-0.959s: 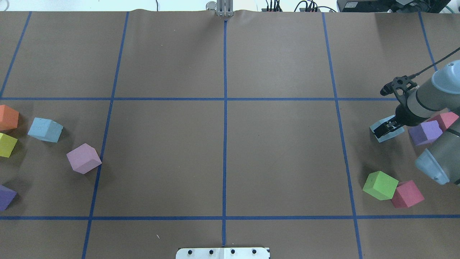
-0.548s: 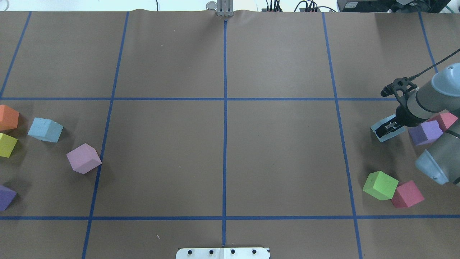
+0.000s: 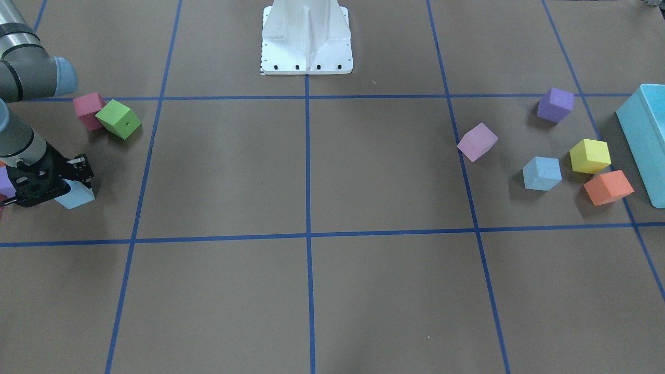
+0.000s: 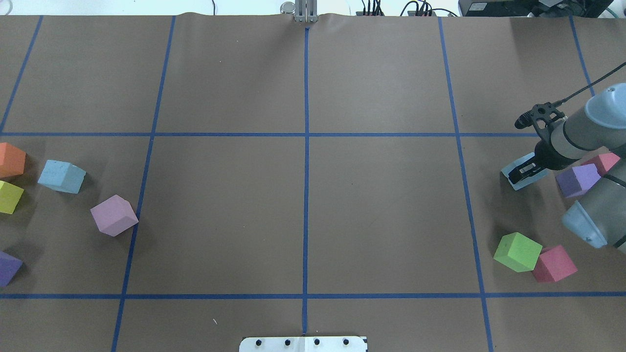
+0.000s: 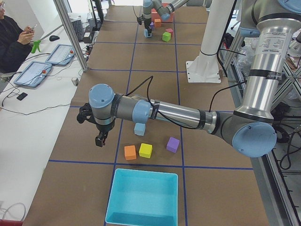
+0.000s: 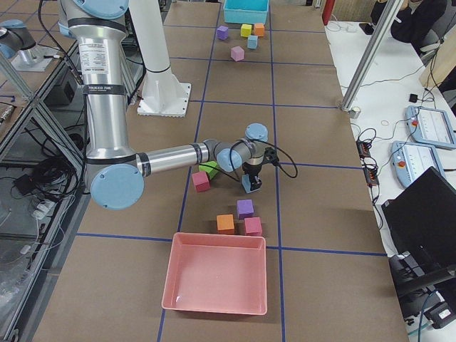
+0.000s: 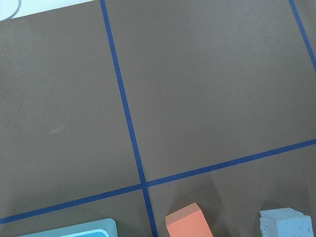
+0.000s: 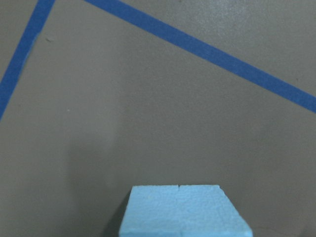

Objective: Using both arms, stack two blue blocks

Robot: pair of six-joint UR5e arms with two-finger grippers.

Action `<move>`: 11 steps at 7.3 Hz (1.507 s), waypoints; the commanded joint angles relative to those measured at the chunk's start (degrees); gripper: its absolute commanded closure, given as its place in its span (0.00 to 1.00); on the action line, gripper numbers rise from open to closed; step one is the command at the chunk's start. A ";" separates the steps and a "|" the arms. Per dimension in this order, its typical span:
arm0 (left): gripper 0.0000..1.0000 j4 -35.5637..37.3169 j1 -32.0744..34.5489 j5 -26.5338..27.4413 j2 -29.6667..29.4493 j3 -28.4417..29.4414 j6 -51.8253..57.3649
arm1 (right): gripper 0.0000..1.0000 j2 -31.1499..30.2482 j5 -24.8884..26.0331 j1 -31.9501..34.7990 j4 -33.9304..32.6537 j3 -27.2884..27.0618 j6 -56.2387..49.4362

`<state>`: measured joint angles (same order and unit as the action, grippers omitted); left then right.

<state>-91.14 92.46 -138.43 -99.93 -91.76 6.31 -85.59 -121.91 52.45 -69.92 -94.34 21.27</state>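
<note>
The robot's right gripper needs to set the pale blue block down on the middle blue line (image 3: 308, 173), between the crossing blue lines. The block is now held tilted just off the table.
My right gripper (image 4: 523, 171) is shut on one pale blue block (image 4: 517, 177) at the table's right side and holds it tilted, just off the paper. It also shows in the front-facing view (image 3: 78, 196) and at the bottom of the right wrist view (image 8: 182, 212). The other blue block (image 4: 61, 176) rests on the table at the far left, next to the orange and yellow cubes. It also shows in the left wrist view (image 7: 286, 224). My left gripper (image 5: 100, 140) hangs above the table beyond that group. I cannot tell whether it is open or shut.
Orange (image 4: 11, 160), yellow (image 4: 9, 196), lilac (image 4: 113, 215) and purple (image 4: 9, 268) cubes lie at the left. Green (image 4: 517, 252), red (image 4: 554, 264), purple (image 4: 577, 180) and pink (image 4: 604, 161) cubes lie at the right. A turquoise bin (image 3: 644, 140) and a pink tray (image 6: 217, 278) stand at the table's ends.
My right gripper has shifted slightly left and away from me with the blue block in it. The cubes on the table have not moved.
</note>
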 commanded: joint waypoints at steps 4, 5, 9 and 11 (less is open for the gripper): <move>0.02 0.00 -0.35 -0.09 -0.44 0.00 -1.12 | 0.62 31.15 -4.13 -2.74 -35.38 -5.95 17.74; 0.02 0.00 -0.35 -0.09 -0.44 -0.09 -1.21 | 0.62 34.41 -1.34 -6.79 -35.29 -5.33 24.28; 0.02 0.00 -1.58 -0.09 -1.93 -0.17 -5.60 | 0.61 40.86 9.04 -19.99 -22.56 5.20 43.39; 0.02 -0.09 -1.67 -0.26 -2.02 -0.26 -5.87 | 0.61 41.91 12.91 -23.95 -18.17 8.97 48.06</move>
<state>-91.20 90.88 -138.60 -101.84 -91.99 0.67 -44.54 -111.35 31.12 -91.03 -88.02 66.58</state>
